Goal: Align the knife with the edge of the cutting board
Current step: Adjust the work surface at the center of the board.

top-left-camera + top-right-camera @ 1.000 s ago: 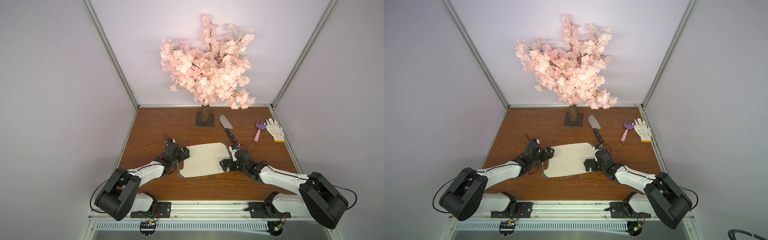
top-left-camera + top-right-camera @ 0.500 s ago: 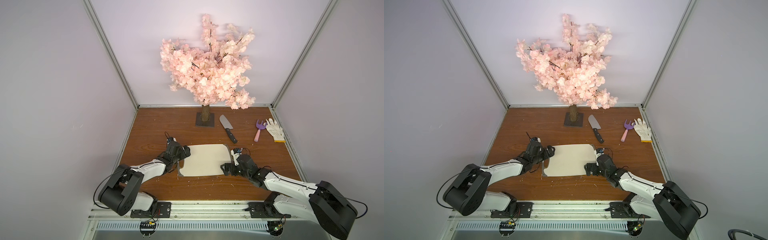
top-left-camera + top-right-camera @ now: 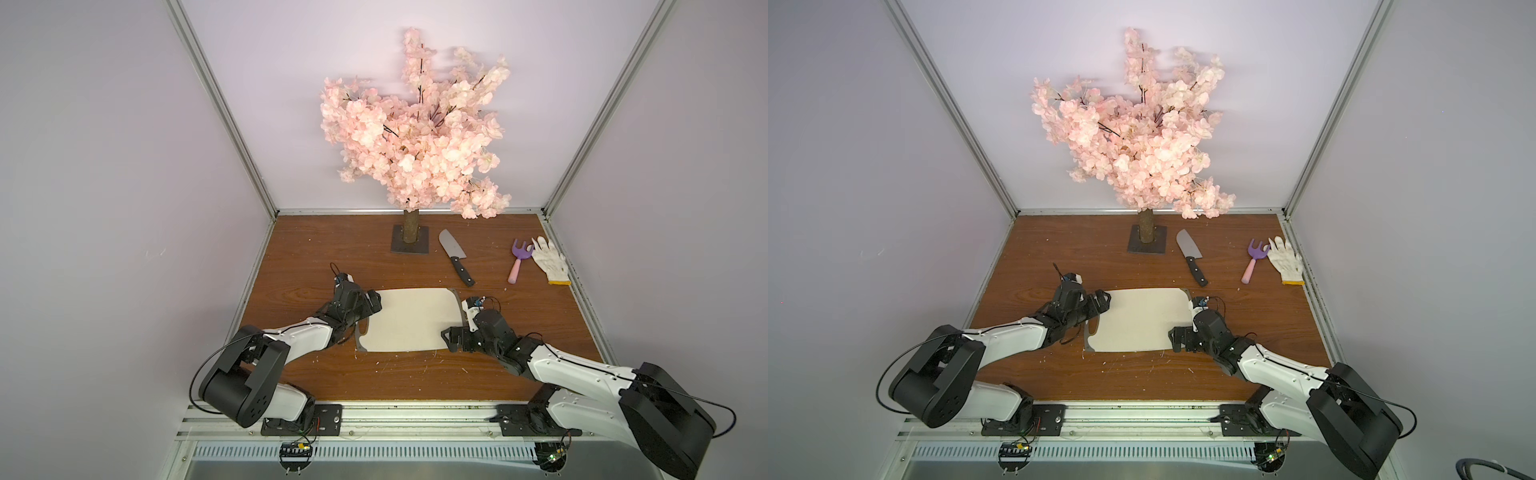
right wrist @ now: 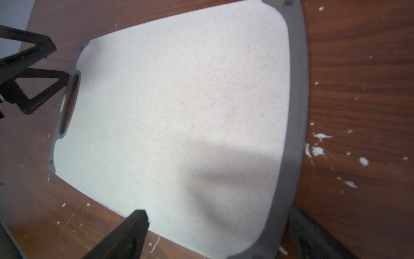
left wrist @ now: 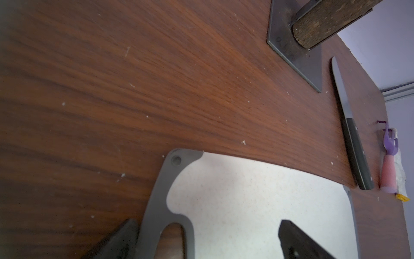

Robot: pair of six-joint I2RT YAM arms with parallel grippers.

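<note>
Next, I move my right gripper to the middle of the knife's black handle [image 3: 461, 269], behind the cutting board, and close it there.
The pale beige cutting board [image 3: 409, 320] [image 3: 1138, 320] lies flat near the table's front, its handle cutout at the left end. The knife [image 3: 455, 255] [image 3: 1192, 255], grey blade and black handle, lies diagonally behind the board's far right corner, its handle end close to the corner. My left gripper [image 3: 368, 313] [image 5: 206, 226] is open and low, straddling the board's [image 5: 257, 201] cutout end. My right gripper [image 3: 456, 328] [image 4: 219, 215] is open, straddling the board's [image 4: 179, 112] near right corner. Neither holds anything. In the left wrist view the knife [image 5: 349, 134] shows edge-on.
An artificial pink blossom tree on a dark square base [image 3: 410, 245] stands at the back, left of the knife. A purple-and-pink toy fork [image 3: 518, 262] and a white glove [image 3: 548, 259] lie at the back right. Enclosure walls close the sides; pale crumbs dot the wood.
The board has turned from a slanted pose to lie square with the table's front. The right gripper has slid toward the board's near right corner. The left gripper has barely moved.
</note>
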